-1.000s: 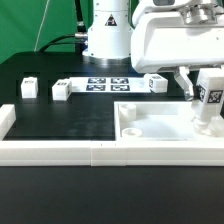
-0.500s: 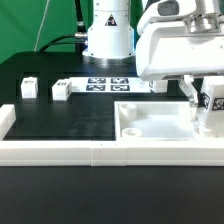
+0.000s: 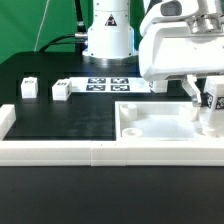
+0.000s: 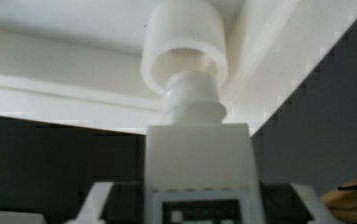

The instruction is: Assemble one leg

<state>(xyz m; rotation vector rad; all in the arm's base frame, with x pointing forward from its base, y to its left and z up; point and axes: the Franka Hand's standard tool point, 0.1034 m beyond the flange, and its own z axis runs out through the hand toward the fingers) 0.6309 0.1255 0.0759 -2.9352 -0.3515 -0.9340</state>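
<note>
I will release the leg upright in the white panel's rounded corner socket (image 3: 206, 131) (image 4: 187, 65) with my gripper, away from the black mat.
My gripper (image 3: 206, 102) is shut on a leg (image 3: 212, 100), a small white block with a black-and-white tag, held upright over the front right corner of the large white panel (image 3: 150, 125). In the wrist view the leg (image 4: 196, 160) sits between my fingers (image 4: 104, 205), and its round peg (image 4: 191, 95) meets a rounded white socket of the panel (image 4: 189, 45). Two more legs (image 3: 29, 87) (image 3: 61, 90) stand at the exterior view's left. Another leg (image 3: 152, 85) shows partly behind my arm.
The marker board (image 3: 105, 84) lies at the back by the robot base (image 3: 106, 35). A white raised rail (image 3: 60, 150) runs along the table's front edge. A black mat (image 3: 60, 118) covers the table left of the panel.
My gripper has moved with the leg toward the exterior view's right, nearer the panel's front right corner. The other legs have not moved.
</note>
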